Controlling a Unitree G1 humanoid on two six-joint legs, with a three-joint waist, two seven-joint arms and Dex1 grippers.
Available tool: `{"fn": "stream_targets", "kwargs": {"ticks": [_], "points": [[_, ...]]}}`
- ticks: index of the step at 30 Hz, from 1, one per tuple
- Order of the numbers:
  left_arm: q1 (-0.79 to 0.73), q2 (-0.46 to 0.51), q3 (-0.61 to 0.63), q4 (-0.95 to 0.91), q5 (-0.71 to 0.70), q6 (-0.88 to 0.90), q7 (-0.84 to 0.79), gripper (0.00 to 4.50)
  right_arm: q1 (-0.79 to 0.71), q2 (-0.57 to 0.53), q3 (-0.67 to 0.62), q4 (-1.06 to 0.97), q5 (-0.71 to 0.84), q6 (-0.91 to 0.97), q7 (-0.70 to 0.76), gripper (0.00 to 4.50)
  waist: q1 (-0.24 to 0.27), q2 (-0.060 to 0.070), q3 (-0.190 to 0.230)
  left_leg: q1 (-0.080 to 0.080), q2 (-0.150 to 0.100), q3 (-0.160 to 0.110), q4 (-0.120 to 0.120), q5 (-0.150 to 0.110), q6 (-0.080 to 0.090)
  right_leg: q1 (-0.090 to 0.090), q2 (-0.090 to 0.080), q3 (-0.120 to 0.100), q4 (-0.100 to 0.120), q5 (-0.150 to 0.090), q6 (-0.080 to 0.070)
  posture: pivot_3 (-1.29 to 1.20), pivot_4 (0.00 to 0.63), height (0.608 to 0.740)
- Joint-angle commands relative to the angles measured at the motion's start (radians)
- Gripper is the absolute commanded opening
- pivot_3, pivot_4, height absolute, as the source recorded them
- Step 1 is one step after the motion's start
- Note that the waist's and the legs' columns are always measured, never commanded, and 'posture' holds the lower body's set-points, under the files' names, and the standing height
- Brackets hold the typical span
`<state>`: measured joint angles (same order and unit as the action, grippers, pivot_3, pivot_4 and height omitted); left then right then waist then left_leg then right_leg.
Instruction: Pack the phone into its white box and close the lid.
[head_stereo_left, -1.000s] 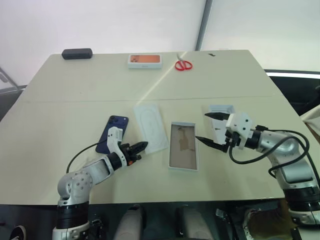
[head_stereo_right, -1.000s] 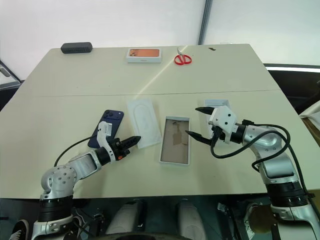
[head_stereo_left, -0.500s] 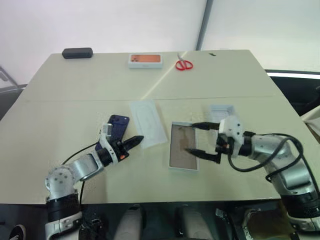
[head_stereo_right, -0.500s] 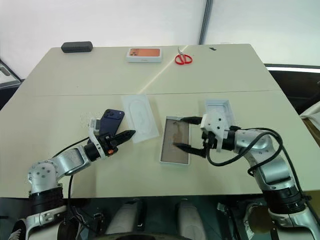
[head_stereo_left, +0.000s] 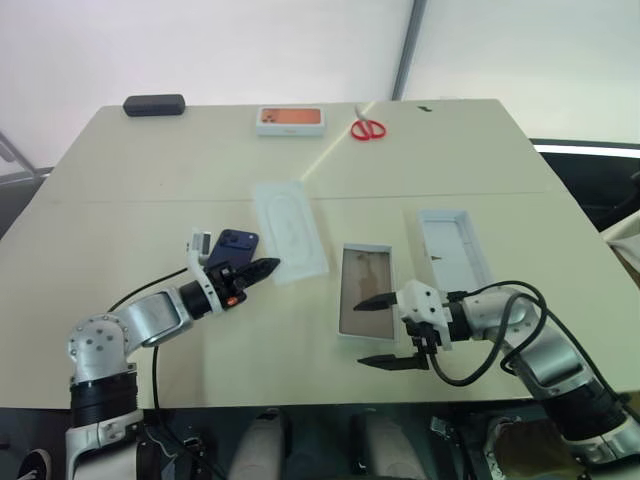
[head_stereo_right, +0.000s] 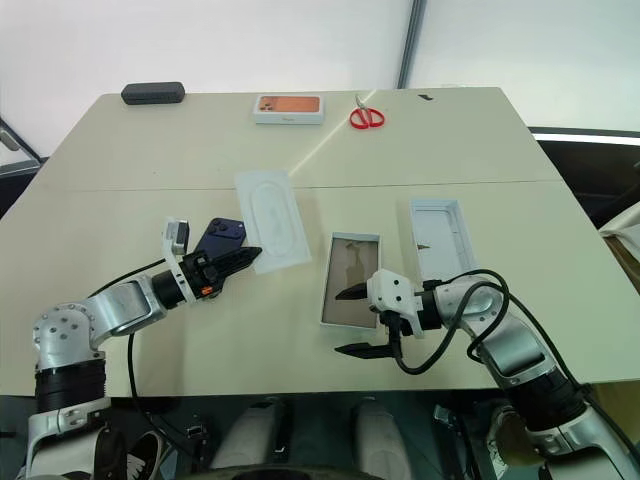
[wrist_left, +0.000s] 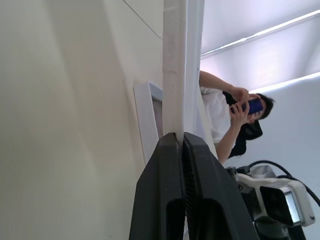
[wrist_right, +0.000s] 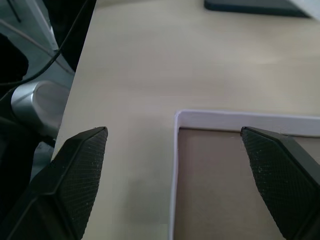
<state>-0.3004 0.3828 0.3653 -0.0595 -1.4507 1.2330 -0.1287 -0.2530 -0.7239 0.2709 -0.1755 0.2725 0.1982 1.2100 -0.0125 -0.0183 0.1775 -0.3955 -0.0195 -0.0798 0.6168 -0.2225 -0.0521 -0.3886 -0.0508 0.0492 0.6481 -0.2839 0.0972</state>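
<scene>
The insert in my left gripper is farther outward than the white box, so next my right gripper slides the box by its near side (head_stereo_left: 362, 337) toward the insert.
My left gripper (head_stereo_left: 264, 267) is shut on the near edge of a flat white insert (head_stereo_left: 290, 232) with an oval outline, holding it tilted above the table; in the left wrist view the insert (wrist_left: 174, 75) stands edge-on between the closed fingers (wrist_left: 167, 150). Behind that wrist lies the dark blue phone (head_stereo_left: 238, 242), partly hidden. At mid table sits the white box (head_stereo_left: 366, 292) with its brown floor bare. My right gripper (head_stereo_left: 380, 331) is open across its near end, one finger over the floor and one off the near edge. The lid (head_stereo_left: 454, 247) lies white side up to the right.
At the far edge of the table are a white box with an orange top (head_stereo_left: 290, 120), red scissors (head_stereo_left: 367, 130) and a black case (head_stereo_left: 154, 106). A person (wrist_left: 225, 115) holding up a phone stands beyond the table in the left wrist view.
My left gripper rose and moved left, carrying the insert off toward the phone. My right gripper swung from beside the lid down to the near end of the white box.
</scene>
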Motion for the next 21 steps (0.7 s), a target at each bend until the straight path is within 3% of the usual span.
{"fn": "stream_targets", "kwargs": {"ticks": [1, 4, 6, 21], "points": [[-0.004, 0.009, -0.011, -0.043, -0.003, -0.026, -0.021, 0.00, -0.024, -0.001, 0.011, 0.029, -0.048, -0.060, 0.011, 2.56, 0.000, 0.000, 0.000, 0.000, 0.000, 0.000, 0.000, 0.000, 0.000, 0.000, 0.000, 0.000, 0.000, 0.000, 0.000, 0.00, 0.150, 0.740], [-0.008, 0.004, -0.020, -0.042, -0.002, -0.035, -0.024, 0.00, -0.043, 0.025, 0.005, 0.061, -0.051, -0.072, 0.007, 0.90, 0.001, 0.000, 0.000, 0.000, 0.000, 0.000, 0.000, 0.000, 0.000, 0.000, 0.000, 0.000, 0.000, 0.000, 0.000, 0.00, 0.150, 0.740], [-0.013, 0.002, -0.025, -0.037, -0.007, -0.042, -0.021, 0.00, -0.063, 0.045, 0.003, 0.098, -0.068, -0.099, -0.005, 0.06, -0.002, 0.000, 0.000, 0.000, 0.000, 0.000, 0.000, 0.000, 0.000, 0.000, 0.000, 0.000, 0.000, 0.000, 0.000, 0.00, 0.150, 0.740], [-0.059, -0.018, -0.056, 0.006, -0.029, -0.062, -0.035, 0.00, -0.268, 0.160, 0.008, 0.357, -0.157, -0.317, -0.036, 0.06, -0.001, -0.001, 0.001, -0.001, 0.000, -0.001, 0.000, 0.001, -0.001, -0.001, 0.001, -0.001, 0.000, 0.001, 0.002, 0.00, 0.150, 0.740]]}}
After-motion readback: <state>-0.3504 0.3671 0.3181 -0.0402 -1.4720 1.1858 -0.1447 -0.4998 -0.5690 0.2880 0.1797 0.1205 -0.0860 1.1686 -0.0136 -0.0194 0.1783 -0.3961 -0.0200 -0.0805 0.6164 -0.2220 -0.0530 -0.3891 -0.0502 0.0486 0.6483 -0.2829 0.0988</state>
